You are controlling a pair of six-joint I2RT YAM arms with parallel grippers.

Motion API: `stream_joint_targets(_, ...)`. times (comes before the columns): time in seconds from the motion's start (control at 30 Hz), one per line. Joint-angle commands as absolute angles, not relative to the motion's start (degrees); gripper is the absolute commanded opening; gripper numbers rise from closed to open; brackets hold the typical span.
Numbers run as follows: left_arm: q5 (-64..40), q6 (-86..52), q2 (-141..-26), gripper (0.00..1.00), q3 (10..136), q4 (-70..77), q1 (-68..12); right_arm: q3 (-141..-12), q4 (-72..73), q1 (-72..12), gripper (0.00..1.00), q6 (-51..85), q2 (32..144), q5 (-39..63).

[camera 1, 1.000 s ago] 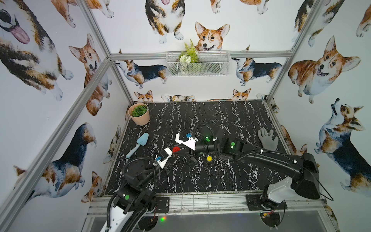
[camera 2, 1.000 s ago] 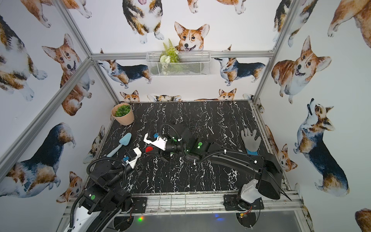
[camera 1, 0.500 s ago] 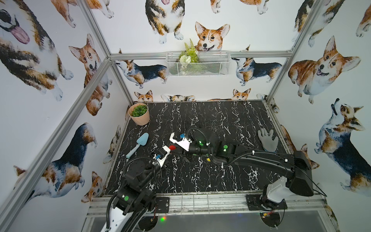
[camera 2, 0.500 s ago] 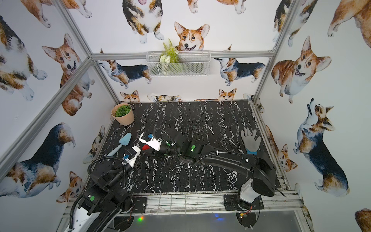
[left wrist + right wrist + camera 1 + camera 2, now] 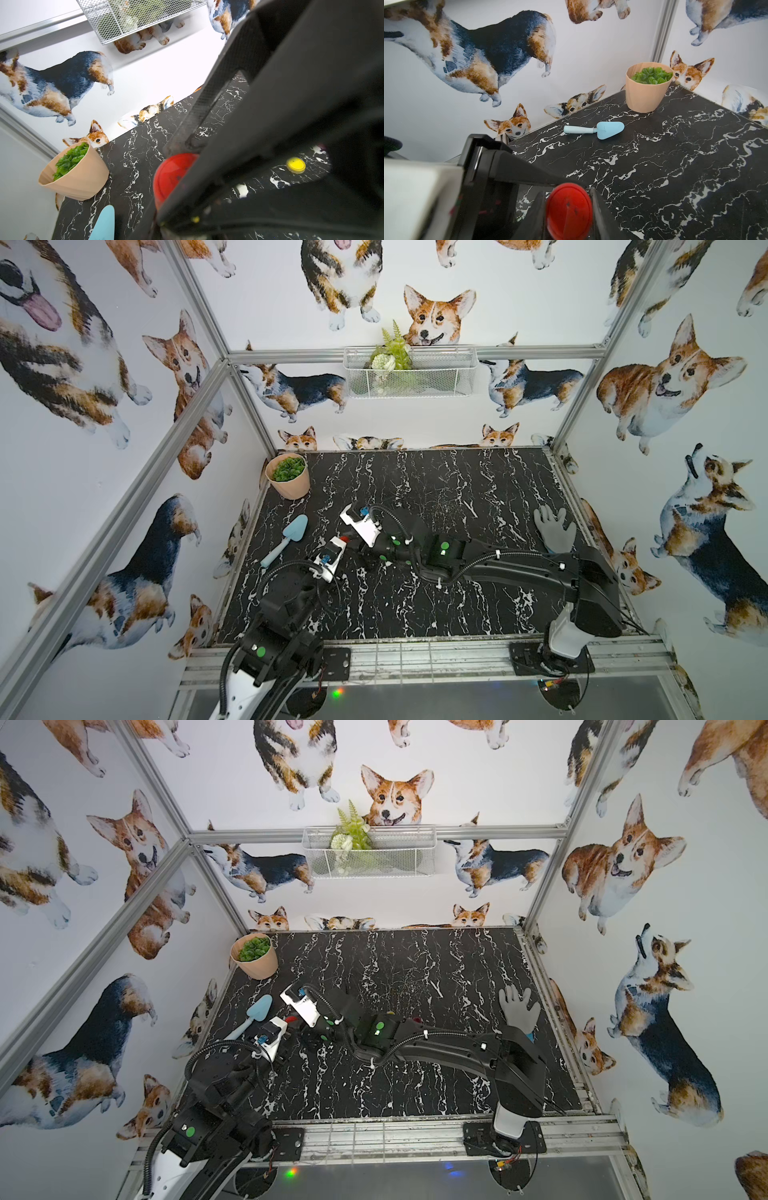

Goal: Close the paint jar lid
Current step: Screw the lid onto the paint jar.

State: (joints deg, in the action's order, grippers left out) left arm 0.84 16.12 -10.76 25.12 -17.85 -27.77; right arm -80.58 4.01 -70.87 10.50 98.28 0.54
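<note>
Next, my right gripper opens, swings back and takes the red lid's rim (image 5: pixel 343 538) for more turning, as it sits turned close against my left gripper's wrist.
A round red lid (image 5: pixel 569 209) sits between the two fingers (image 5: pixel 600 214) of my right gripper (image 5: pixel 569 212), which is shut on its rim. In both top views the lid (image 5: pixel 344 538) (image 5: pixel 291 1018) shows as a small red spot where the two grippers meet, left of the table's middle. My left gripper (image 5: pixel 347 548) is shut just under it. The paint jar is almost hidden: only a pale blurred bit (image 5: pixel 178 233) shows in the left jaws below the lid (image 5: pixel 172 178), with the right gripper's dark fingers crossing over it.
A tan pot of green leaves (image 5: pixel 289 477) stands at the back left corner. A light blue trowel (image 5: pixel 286 537) lies just left of the grippers. A grey glove (image 5: pixel 555 529) lies at the right edge. A small yellow lid (image 5: pixel 295 165) lies under the right arm.
My right arm has shifted slightly left with the red lid, bringing it closer to the left gripper. The left gripper has shifted only slightly.
</note>
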Motion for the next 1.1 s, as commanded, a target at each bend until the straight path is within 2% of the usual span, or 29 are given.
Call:
stream_joint_targets(0.0,-0.56,17.97,-10.81,0.34,26.0,-10.63,-27.91,-82.19,0.37,-71.25,0.29,14.33,99.99,-8.2)
stream_joint_targets(0.37,3.42,18.36,-10.99,0.34,26.1,-11.07,-27.86,-85.17,0.28,-73.16,0.3,18.7,103.33,-14.39)
stream_joint_targets(0.43,3.52,18.37,-11.07,0.34,26.02,-10.99,-27.9,-85.78,0.04,-73.77,0.36,18.44,103.7,-15.14)
stream_joint_targets(0.53,3.51,18.37,-11.07,0.34,26.02,-11.16,-27.86,-84.9,0.92,-74.0,0.53,18.16,102.91,-15.74)
stream_joint_targets(0.73,3.34,18.45,-11.6,0.34,26.1,-11.34,-27.88,-80.69,3.82,-74.0,0.72,16.99,98.59,-14.67)
stream_joint_targets(1.07,0.84,18.81,-12.44,0.34,26.19,-11.47,-27.87,-73.48,2.57,-73.15,0.79,13.55,88.76,-13.16)
